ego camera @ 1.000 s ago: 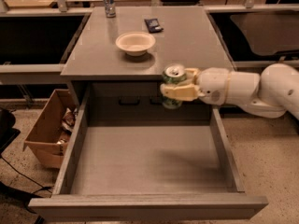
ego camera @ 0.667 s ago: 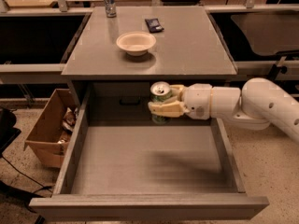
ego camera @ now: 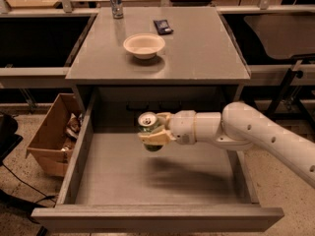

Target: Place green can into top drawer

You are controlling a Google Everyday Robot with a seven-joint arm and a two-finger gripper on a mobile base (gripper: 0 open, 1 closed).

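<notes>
Next, I release the green can on the open top drawer's bottom (ego camera: 138,170), slightly toward the cardboard box's side. The can now hangs above that drawer's floor.
The green can (ego camera: 148,127), with mottled green sides and a silver top, is held upright in my gripper (ego camera: 156,131). The gripper is shut on it and reaches in from the right on a white arm. The can hangs above the floor of the top drawer (ego camera: 147,219), which is pulled fully open below the grey cabinet top (ego camera: 197,53). The can is over the back middle of the drawer, not touching its floor or walls.
On the cabinet top stand a white bowl (ego camera: 143,45), a slim silver-blue can (ego camera: 115,0) at the back left and a small dark packet (ego camera: 163,26). A brown cardboard box (ego camera: 51,134) with clutter sits on the floor left of the drawer.
The gripper has carried the green can left and down, from beside the cabinet top's front edge to over the inside of the open drawer.
</notes>
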